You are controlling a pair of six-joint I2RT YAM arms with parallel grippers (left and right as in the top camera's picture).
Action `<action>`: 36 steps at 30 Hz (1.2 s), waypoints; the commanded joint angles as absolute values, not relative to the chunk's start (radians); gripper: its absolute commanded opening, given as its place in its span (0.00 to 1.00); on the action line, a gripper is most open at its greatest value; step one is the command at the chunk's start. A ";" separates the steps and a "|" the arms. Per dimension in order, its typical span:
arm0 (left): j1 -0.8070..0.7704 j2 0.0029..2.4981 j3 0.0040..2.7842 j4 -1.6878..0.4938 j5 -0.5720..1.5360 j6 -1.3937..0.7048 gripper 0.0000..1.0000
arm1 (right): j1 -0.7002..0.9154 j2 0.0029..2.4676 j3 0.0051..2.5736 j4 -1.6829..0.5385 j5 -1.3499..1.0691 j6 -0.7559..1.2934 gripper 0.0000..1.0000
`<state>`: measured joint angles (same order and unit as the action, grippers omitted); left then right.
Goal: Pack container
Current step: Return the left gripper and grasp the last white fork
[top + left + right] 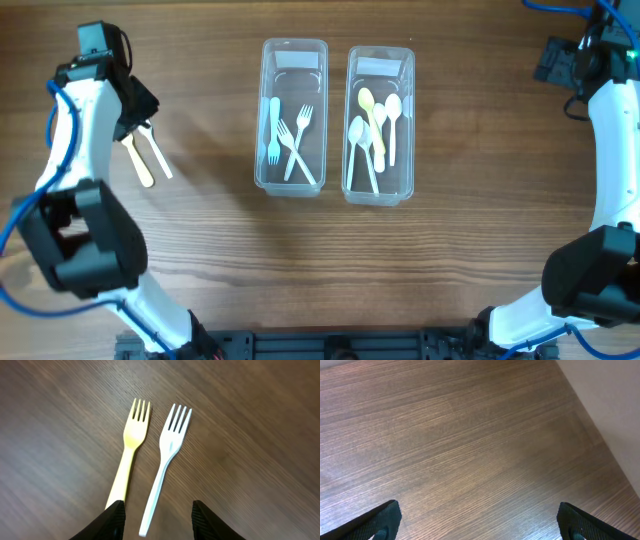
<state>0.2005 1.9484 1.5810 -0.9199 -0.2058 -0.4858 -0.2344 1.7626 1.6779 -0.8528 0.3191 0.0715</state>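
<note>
The white fork has a neck where its handle meets its pronged head. I need to close my left gripper there, on the neck of the white fork [152, 140] [164, 461].
A yellow fork [129, 450] and a white fork [166, 460] lie side by side on the wooden table, also in the overhead view [139, 160] [159, 156] at the left. My left gripper [156, 522] is open just above their handle ends; the white handle lies between its fingers. Two clear containers stand mid-table: the left one [266, 120] holds several forks, the right one [407, 120] holds several spoons. My right gripper [479, 522] is open wide and empty over bare wood at the far right.
The table's far right edge [600, 445] shows in the right wrist view. Both arm bases stand along the front edge of the table, well in from the corners.
</note>
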 commanded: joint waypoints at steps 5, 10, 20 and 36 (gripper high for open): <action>0.212 2.119 1.570 -0.867 -0.210 -0.501 0.40 | -0.229 1.771 1.686 -0.853 0.336 0.079 1.00; 0.212 2.181 1.570 -0.827 -0.198 -0.501 0.38 | -0.229 1.771 1.686 -0.853 0.336 0.079 1.00; 0.212 2.207 1.570 -0.780 -0.146 -0.501 0.25 | -0.229 1.771 1.686 -0.853 0.336 0.079 1.00; 0.211 2.126 1.597 -0.846 -0.146 -0.502 0.04 | -0.229 1.771 1.686 -0.853 0.336 0.079 1.00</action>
<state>0.2050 2.1807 1.5787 -0.8223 -0.1596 -0.4992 -0.2344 1.7626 1.6779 -0.8528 0.3191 0.0715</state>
